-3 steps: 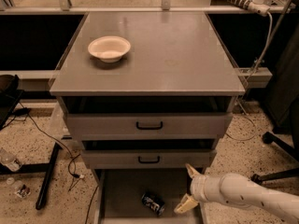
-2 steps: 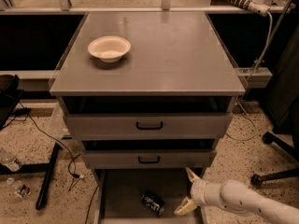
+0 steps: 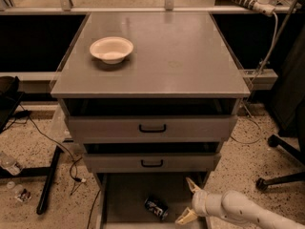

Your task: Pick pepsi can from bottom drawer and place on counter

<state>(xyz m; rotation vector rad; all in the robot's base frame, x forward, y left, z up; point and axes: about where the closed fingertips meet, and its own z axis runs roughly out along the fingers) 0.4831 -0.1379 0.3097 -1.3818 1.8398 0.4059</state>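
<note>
Next, I reach the pepsi can in the bottom drawer and close on the can's end (image 3: 162, 212) nearest my fingers.
The pepsi can (image 3: 156, 207), dark blue with white markings, lies on its side on the floor of the open bottom drawer (image 3: 128, 194). My gripper (image 3: 189, 202) is at the drawer's right side, its pale fingers spread open, one up and one down, a short way right of the can and not touching it. The white arm runs off to the lower right. The counter (image 3: 167, 51) is the wide grey top of the cabinet above.
A white bowl (image 3: 111, 49) sits on the counter's left part. Two upper drawers with black handles (image 3: 152, 128) stick out slightly above the bottom drawer. Cables and a black bar (image 3: 47, 180) lie on the speckled floor at left; a chair base (image 3: 281, 175) at right.
The arm has shifted slightly left and lower, bringing the open gripper a little closer to the can. The can has not moved.
</note>
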